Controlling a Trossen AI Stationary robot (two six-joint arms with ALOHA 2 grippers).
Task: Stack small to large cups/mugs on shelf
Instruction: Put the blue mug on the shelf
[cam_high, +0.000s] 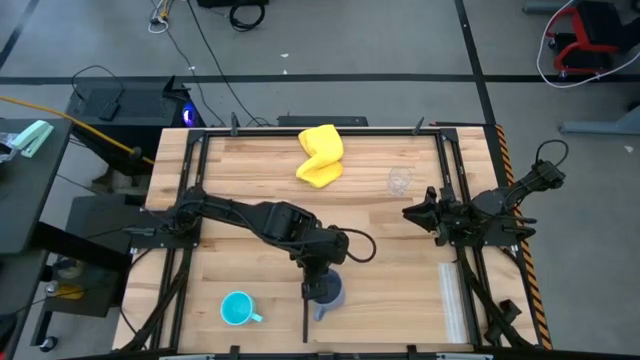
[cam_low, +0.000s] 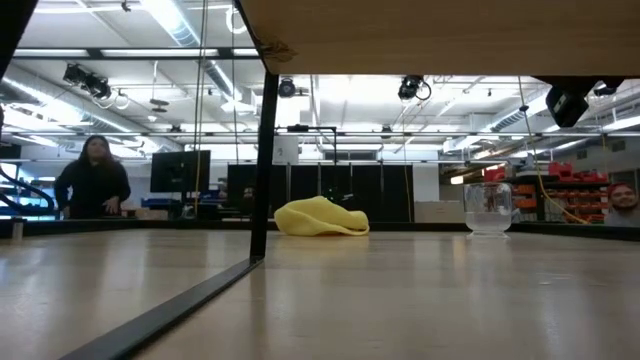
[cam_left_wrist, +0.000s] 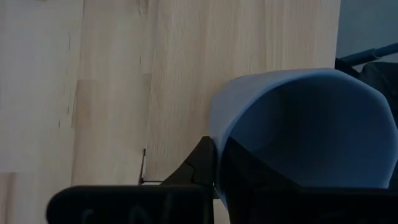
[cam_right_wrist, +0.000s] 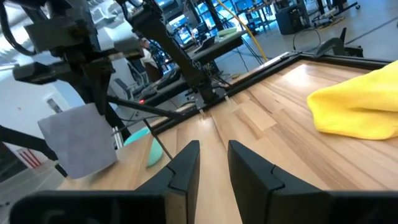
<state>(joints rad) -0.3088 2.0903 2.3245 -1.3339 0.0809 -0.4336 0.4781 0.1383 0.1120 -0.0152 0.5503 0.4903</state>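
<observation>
The grey-blue mug hangs at a slant from my left gripper, so next I stand it upright and take its rim (cam_high: 316, 297) beside the black rod before stacking it.
My left gripper (cam_high: 318, 272) hangs over the near middle of the table, shut on the grey-blue mug (cam_high: 328, 292); the right wrist view shows that mug (cam_right_wrist: 78, 140) at a slant. The turquoise mug (cam_high: 238, 309) stands on its base to the left, near the table's near edge, handle to the right. The clear cup (cam_high: 399, 181) stands upright toward the far right, and the low view shows the clear cup (cam_low: 489, 208) too. My right gripper (cam_high: 412, 213) waits at the right side near the clear cup, fingers slightly open around nothing (cam_right_wrist: 211, 149). My left gripper holds the grey-blue mug by its wall at the rim (cam_left_wrist: 214, 134), one finger outside (cam_left_wrist: 200, 163) and the other inside the hollow (cam_left_wrist: 249, 180). The fingers come from above, pointing down. In the right wrist view the mug looks lifted off the table and tilted.
A crumpled yellow cloth (cam_high: 320, 156) lies by the far edge. A thin black rod (cam_high: 303, 318) runs along the table beside the held mug. A clear rack (cam_high: 455, 300) lies near right. A wooden board (cam_low: 440, 30) spans overhead in the low view. A person (cam_low: 92, 178) stands beyond the table.
</observation>
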